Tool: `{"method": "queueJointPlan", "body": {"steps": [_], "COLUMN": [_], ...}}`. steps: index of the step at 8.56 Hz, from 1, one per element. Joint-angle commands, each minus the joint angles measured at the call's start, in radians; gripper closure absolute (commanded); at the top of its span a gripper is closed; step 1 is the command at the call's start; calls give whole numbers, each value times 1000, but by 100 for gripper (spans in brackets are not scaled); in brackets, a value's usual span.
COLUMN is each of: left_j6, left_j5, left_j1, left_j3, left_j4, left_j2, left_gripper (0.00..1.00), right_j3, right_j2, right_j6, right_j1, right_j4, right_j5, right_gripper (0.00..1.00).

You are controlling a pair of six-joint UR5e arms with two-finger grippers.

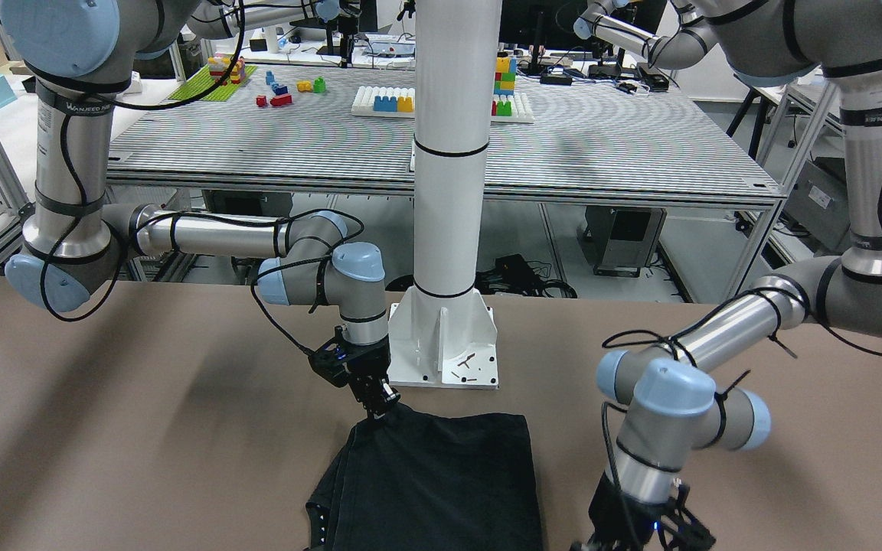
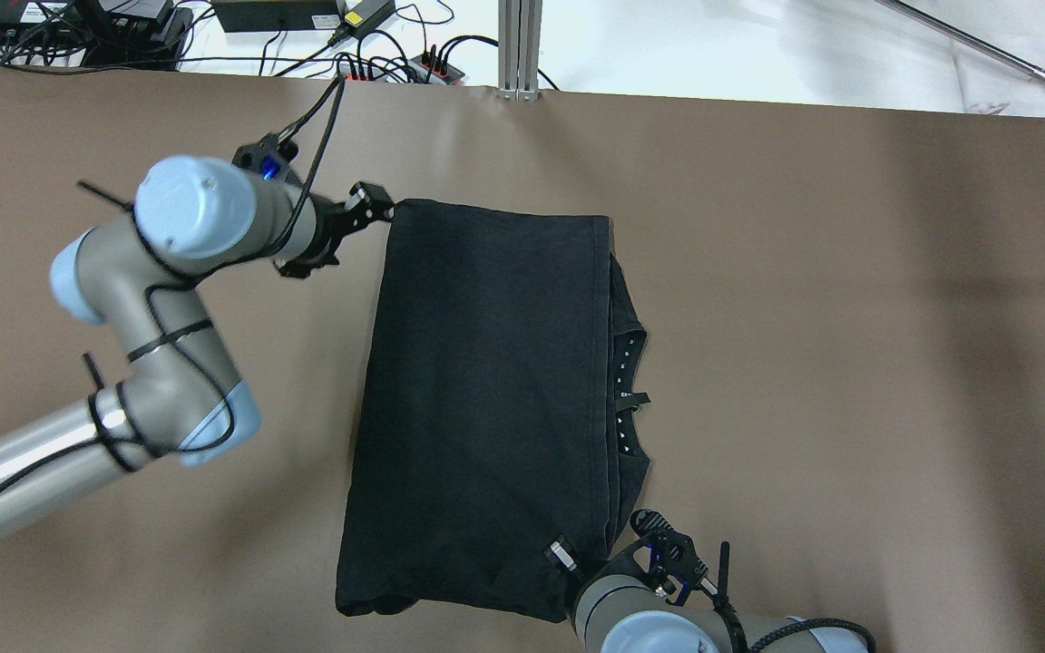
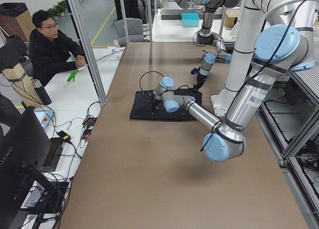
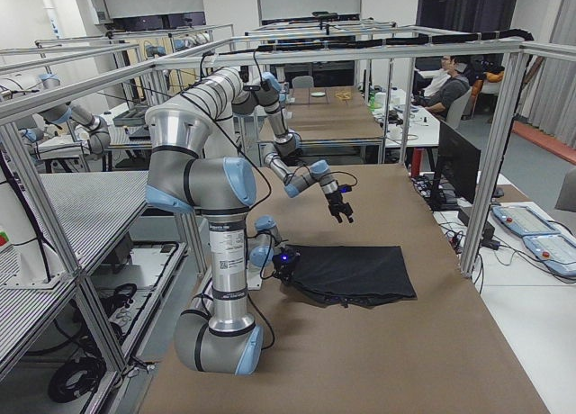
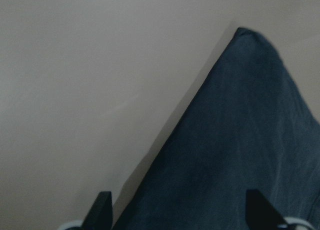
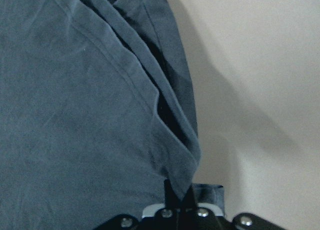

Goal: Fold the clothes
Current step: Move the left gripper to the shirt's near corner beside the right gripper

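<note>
My left gripper will grab the black garment by its loose corner (image 1: pixel 522 421) near the white post, opposite the corner that my right gripper holds.
A black garment (image 2: pixel 486 381) lies folded on the brown table, one layer laid over the other, with a buttoned edge (image 2: pixel 627 390) showing on its right side. My left gripper (image 2: pixel 382 209) is open at the garment's far left corner. In the left wrist view (image 5: pixel 180 212) the two fingertips stand wide apart and the cloth (image 5: pixel 240 140) runs between them. My right gripper (image 2: pixel 568 555) is shut on the near right corner of the top layer. The right wrist view (image 6: pixel 177 197) shows the fingers pinching a fold of the cloth (image 6: pixel 75 115). It also shows in the front-facing view (image 1: pixel 380 405).
The white post's base plate (image 1: pixel 445 344) stands just behind the garment, on the robot's side. Bare brown table (image 2: pixel 849 363) lies to either side. An operator (image 3: pixel 50 50) sits beyond the table's far edge, with monitors and cables there.
</note>
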Motion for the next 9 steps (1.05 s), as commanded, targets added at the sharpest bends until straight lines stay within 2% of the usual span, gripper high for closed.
{"method": "queueJointPlan", "body": {"steps": [1, 4, 7, 8, 9], "left_j6": [-139, -218, -218, -218, -219], "left_j5": [167, 264, 284, 293, 293], "left_j1": [229, 409, 471, 478, 485], "left_j3": [-69, -66, -65, -65, -54], "left_j4": [-1, -7, -7, -6, -4], "left_j2": [89, 126, 115, 117, 117], "left_gripper": [10, 20, 32, 43, 48], "right_j3": [10, 21, 21, 21, 21], "right_j2": [0, 0, 0, 0, 0], "right_j6": [2, 2, 0, 0, 0], "right_j1": [1, 4, 6, 9, 9], "right_j4": [0, 0, 0, 0, 0], "right_j5": [-3, -7, -7, -7, -7], "right_gripper": [100, 100, 100, 100, 100]}}
